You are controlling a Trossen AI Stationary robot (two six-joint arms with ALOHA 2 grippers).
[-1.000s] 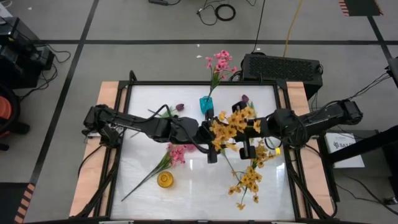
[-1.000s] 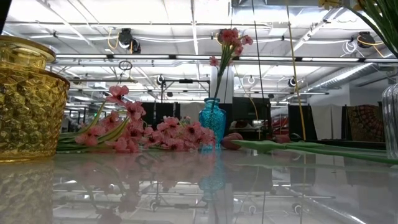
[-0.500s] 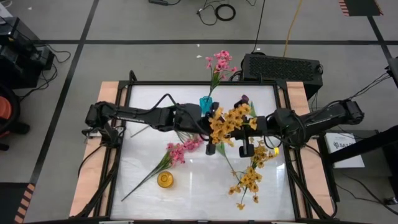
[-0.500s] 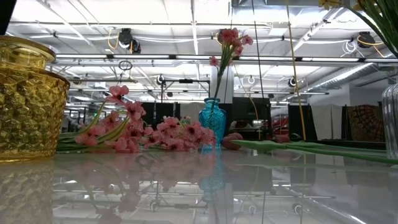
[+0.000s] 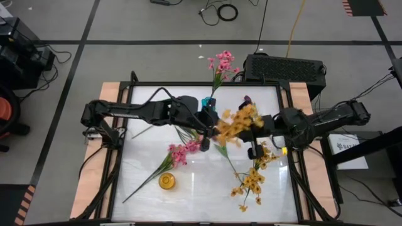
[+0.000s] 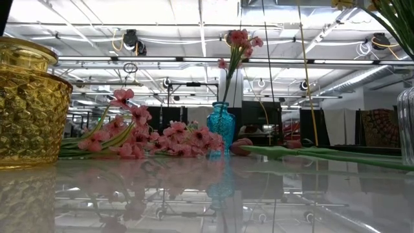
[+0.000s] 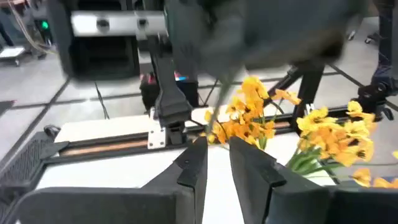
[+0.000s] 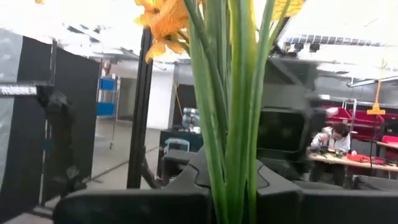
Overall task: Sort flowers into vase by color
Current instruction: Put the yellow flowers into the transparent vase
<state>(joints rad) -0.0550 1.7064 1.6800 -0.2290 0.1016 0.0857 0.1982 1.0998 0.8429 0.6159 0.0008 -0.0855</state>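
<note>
The yellow spray's stems are held by my right gripper far below the blossoms, so next my left gripper opens and grasps the stems (image 8: 219,43) just under the blossoms.
My right gripper (image 5: 252,125) is over the table's middle, shut on a yellow blossom spray (image 5: 235,122) whose blossoms reach toward my left gripper (image 5: 211,132). The left fingers (image 7: 193,165) stand a narrow gap apart, with the blossoms (image 7: 244,121) at their tips. The blue vase (image 5: 208,104) at the far edge holds one pink spray (image 5: 221,63). More pink sprays (image 5: 182,152) and a purple tulip (image 5: 246,99) lie flat on the table, and another yellow spray (image 5: 251,181) stands in the clear vase. The yellow vase (image 5: 166,182) stands near the front. My left gripper has its fingertips beside the lowest yellow blossoms (image 7: 217,132); whether they touch I cannot tell. My right gripper pinches the spray's bundle of green stems (image 8: 229,149) between its two fingers, coming from the table's right and tilted a little upward. The stems run on ahead of the fingers, and the spray is lifted clear of the table.
A clear vase (image 6: 406,123) shows at the low view's right edge. Black frame rails (image 5: 201,84) border the white table top. A dark box (image 5: 284,66) sits beyond the far edge. Bare table lies at the near left (image 5: 141,201).
My left arm has swung toward the table's far edge, bringing its gripper closer to the blue vase and to the held yellow spray. The spray's blossoms have shifted and tipped in the right gripper's hold. Everything on the table has stayed put.
</note>
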